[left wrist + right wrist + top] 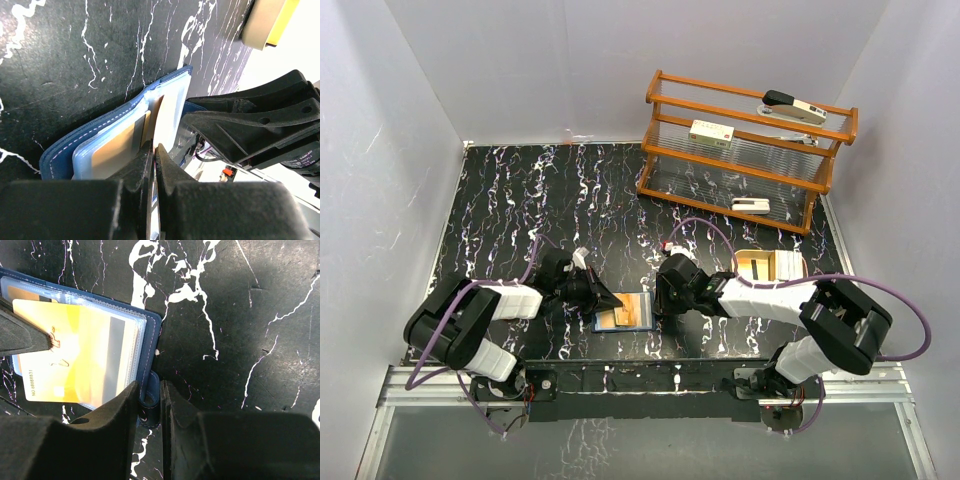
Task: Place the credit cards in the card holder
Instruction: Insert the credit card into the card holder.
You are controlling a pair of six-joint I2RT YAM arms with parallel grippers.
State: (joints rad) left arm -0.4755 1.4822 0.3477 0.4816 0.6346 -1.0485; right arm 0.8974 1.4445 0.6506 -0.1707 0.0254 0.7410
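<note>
The credit card sits at a slant and only partly in the clear pocket, so next my left gripper opens, closes on its raised free edge point(157, 121) and pushes it further in.
The card holder point(623, 313) lies open on the black marbled table between both arms, navy outside with clear and tan pockets. In the left wrist view my left gripper point(154, 147) is shut on the edge of a pale credit card point(169, 115) that stands partly inside the holder's pockets point(100, 150). In the right wrist view the same card point(75, 355) looks yellow-white and lies over the pockets. My right gripper point(150, 385) is part open around the holder's navy snap tab point(152, 402) at its right edge. In the top view the two grippers, left point(603, 298) and right point(662, 300), flank the holder.
A beige shallow tray point(770, 266) sits just behind the right arm; it also shows in the left wrist view point(265, 22). A wooden rack point(740, 150) with white block devices stands at the back right. White walls enclose the table.
</note>
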